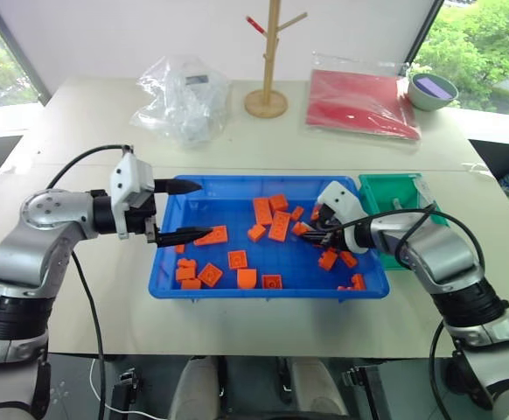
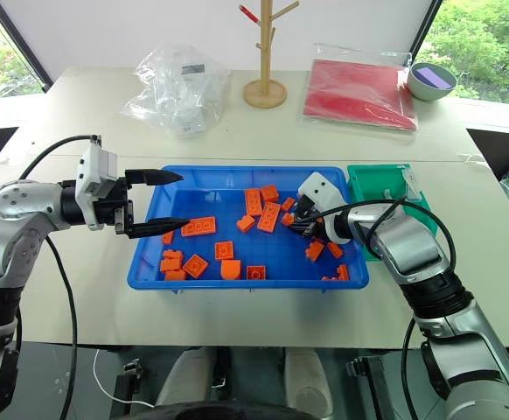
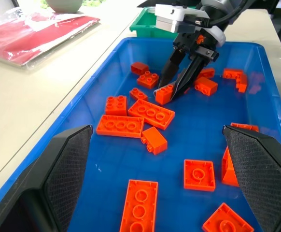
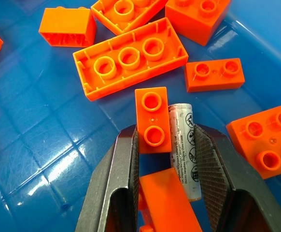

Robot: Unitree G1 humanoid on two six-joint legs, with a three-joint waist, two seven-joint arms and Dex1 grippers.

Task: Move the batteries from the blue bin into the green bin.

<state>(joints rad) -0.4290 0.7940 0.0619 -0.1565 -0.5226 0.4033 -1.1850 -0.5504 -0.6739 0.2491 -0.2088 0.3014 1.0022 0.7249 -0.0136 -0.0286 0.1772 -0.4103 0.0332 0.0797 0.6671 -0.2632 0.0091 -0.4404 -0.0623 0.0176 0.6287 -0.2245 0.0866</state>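
My right gripper will open its fingers, which are squeezing a small orange brick along with the battery, so that it frees the brick and takes the battery alone (image 4: pixel 183 147).
The blue bin (image 1: pixel 263 293) sits in front of me with several orange bricks scattered in it. The green bin (image 1: pixel 386 188) stands against its right end. A silver-grey battery (image 4: pixel 185 145) is caught between my right gripper's jaws beside a small two-stud orange brick (image 4: pixel 152 121). My right gripper (image 4: pixel 167 140) is down in the tray's right part. Its jaws press the brick and the battery together between them. Another orange brick lies under the jaws. Over the tray's left rim, my left gripper (image 1: pixel 184 210) hovers open and holds nothing.
Behind the tray stand a wooden peg stand (image 1: pixel 268 61), a crumpled clear plastic bag (image 1: pixel 184 96), a red folder (image 1: pixel 359 103) and a grey-green bowl (image 1: pixel 431 90). A band of bare table runs along the front of the tray.
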